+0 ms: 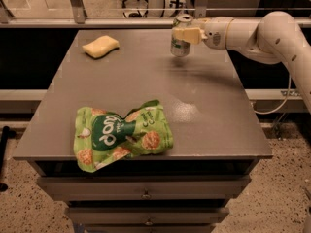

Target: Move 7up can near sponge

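Next, my gripper lets go of the 7up can so that it rests on the table just off the sponge's end [120,58] nearest my arm.
The 7up can [180,45], silver and green with a silver top, hangs upright a little above the grey table [204,101] near its far edge, right of centre. My gripper [183,34] reaches in from the right and is shut on the can's upper part. The pale yellow sponge [100,46] lies flat at the far left of the table, well to the left of the can.
A large crumpled green snack bag [121,135] lies near the table's front edge, left of centre. My white arm [262,30] spans the far right side. Drawers sit under the tabletop. Office chairs and a rail stand behind the table.
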`<state>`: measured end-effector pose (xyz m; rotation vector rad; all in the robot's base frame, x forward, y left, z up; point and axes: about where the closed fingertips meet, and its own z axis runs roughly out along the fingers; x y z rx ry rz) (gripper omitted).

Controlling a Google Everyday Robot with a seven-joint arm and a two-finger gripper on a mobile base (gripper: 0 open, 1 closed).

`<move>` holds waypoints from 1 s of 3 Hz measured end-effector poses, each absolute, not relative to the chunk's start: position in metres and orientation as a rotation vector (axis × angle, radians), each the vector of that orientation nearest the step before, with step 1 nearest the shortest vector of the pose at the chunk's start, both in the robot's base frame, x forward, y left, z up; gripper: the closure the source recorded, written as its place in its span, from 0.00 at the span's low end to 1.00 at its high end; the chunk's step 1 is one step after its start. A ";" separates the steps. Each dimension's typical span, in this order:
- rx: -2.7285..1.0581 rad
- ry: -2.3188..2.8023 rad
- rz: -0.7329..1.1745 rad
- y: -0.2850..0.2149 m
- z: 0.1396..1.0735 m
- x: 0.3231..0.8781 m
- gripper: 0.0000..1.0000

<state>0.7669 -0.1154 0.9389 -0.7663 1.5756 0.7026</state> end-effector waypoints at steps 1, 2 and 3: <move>-0.763 1.578 0.717 -0.111 0.937 0.766 1.00; -0.793 1.528 0.779 -0.077 0.943 0.770 1.00; -0.839 1.475 0.832 -0.029 0.960 0.777 1.00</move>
